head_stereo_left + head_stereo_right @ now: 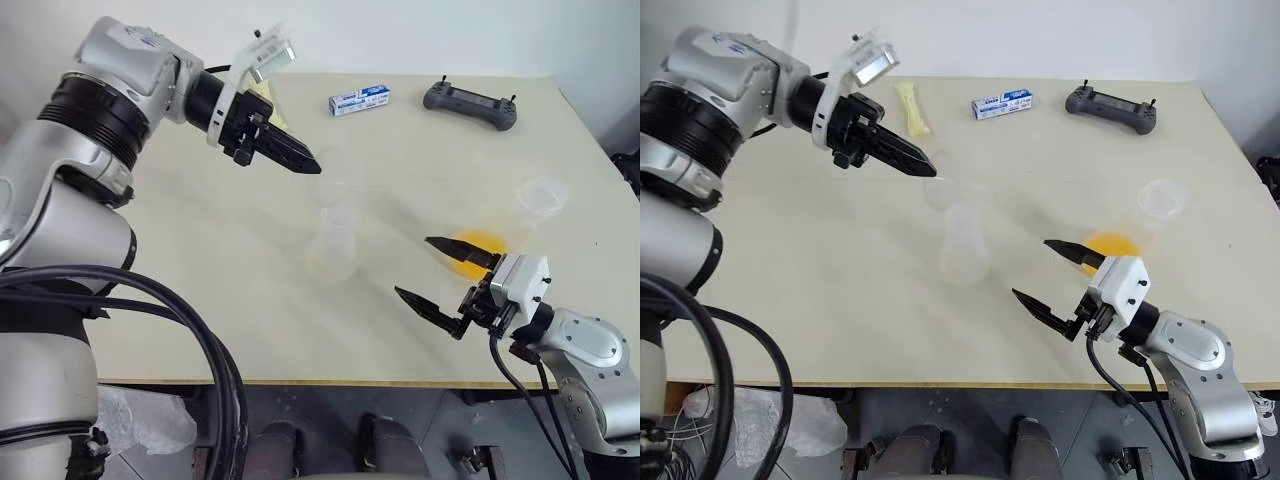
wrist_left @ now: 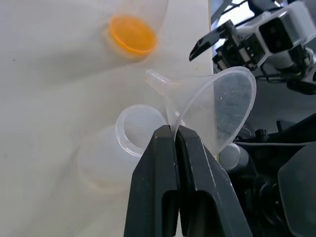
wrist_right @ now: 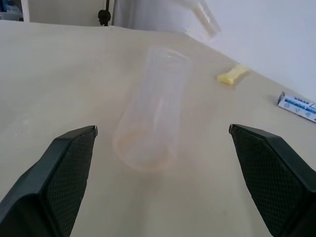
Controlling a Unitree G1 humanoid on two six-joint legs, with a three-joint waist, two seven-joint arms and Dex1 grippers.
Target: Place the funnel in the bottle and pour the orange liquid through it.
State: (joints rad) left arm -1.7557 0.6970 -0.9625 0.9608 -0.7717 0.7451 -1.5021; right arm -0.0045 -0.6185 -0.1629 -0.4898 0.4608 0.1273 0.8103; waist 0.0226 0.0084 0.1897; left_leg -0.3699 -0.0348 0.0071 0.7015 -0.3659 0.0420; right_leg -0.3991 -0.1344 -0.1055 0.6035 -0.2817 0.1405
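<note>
The robot's left gripper should release the clear funnel, now tilted above the bottle's mouth, with its spout down in the transparent bottle's opening (image 1: 340, 207) (image 2: 141, 129).
My left gripper (image 1: 311, 164) is shut on the rim of the clear funnel (image 2: 213, 106) and holds it in the air, tilted, just above and behind the bottle's mouth. The transparent bottle (image 1: 333, 238) stands upright in the middle of the table. The orange liquid (image 1: 474, 246) lies as a shallow pool in the bottom of a clear wide-mouthed container (image 1: 543, 196) to the right of the bottle. My right gripper (image 1: 426, 271) hovers open near the table's front edge, just in front of that container, pointing towards the bottle (image 3: 150, 113), with nothing between its fingers.
At the back of the table (image 1: 200, 300) lie a blue-and-white box (image 1: 360, 100), a dark grey remote controller (image 1: 470, 103) and a pale yellow packet (image 1: 912, 108).
</note>
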